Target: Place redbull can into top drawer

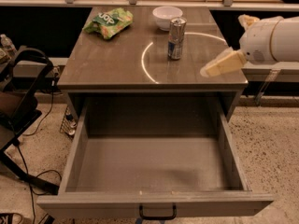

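The robot's gripper needs to close on the upper half of the redbull can (175,33), which stands in front of the white bowl.
The redbull can (176,38) stands upright on the cabinet top (112,64), just in front of a white bowl (167,17). The top drawer (154,164) is pulled fully open below the cabinet top and holds nothing; its black handle (158,213) shows at the bottom edge. My gripper (216,66) reaches in from the right on a white arm (271,40). It hangs over the right edge of the cabinet top, to the right of the can and apart from it, with nothing in it.
A green snack bag (109,22) lies at the back left of the cabinet top. A black chair (18,101) and cables (32,181) stand on the floor at left. A counter edge (149,3) runs along the back.
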Motion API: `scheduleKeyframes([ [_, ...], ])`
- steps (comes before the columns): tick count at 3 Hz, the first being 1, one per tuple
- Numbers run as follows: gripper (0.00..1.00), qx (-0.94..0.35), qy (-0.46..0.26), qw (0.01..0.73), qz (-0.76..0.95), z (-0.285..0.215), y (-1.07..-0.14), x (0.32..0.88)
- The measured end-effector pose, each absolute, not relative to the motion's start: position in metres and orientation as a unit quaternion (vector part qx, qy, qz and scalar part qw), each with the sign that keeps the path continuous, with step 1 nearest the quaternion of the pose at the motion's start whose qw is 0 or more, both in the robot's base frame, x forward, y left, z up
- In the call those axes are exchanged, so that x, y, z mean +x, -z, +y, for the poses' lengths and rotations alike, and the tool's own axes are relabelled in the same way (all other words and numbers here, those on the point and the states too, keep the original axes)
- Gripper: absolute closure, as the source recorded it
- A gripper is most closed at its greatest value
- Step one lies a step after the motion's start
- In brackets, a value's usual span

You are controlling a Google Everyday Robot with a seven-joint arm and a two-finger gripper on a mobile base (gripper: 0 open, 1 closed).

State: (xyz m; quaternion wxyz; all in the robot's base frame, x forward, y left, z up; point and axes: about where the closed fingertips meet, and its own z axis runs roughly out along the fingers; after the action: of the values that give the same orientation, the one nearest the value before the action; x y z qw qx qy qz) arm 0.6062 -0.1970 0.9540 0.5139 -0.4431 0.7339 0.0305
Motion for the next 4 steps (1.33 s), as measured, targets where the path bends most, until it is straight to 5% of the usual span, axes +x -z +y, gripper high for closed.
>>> scheduleKeyframes([
  [3,0.0,-0.353,-0.066,0.584,0.728,-0.192,-0.966,0.657],
  [4,0.0,-0.293,-0.151,0.625,0.708,-0.161,-0.948,0.701],
])
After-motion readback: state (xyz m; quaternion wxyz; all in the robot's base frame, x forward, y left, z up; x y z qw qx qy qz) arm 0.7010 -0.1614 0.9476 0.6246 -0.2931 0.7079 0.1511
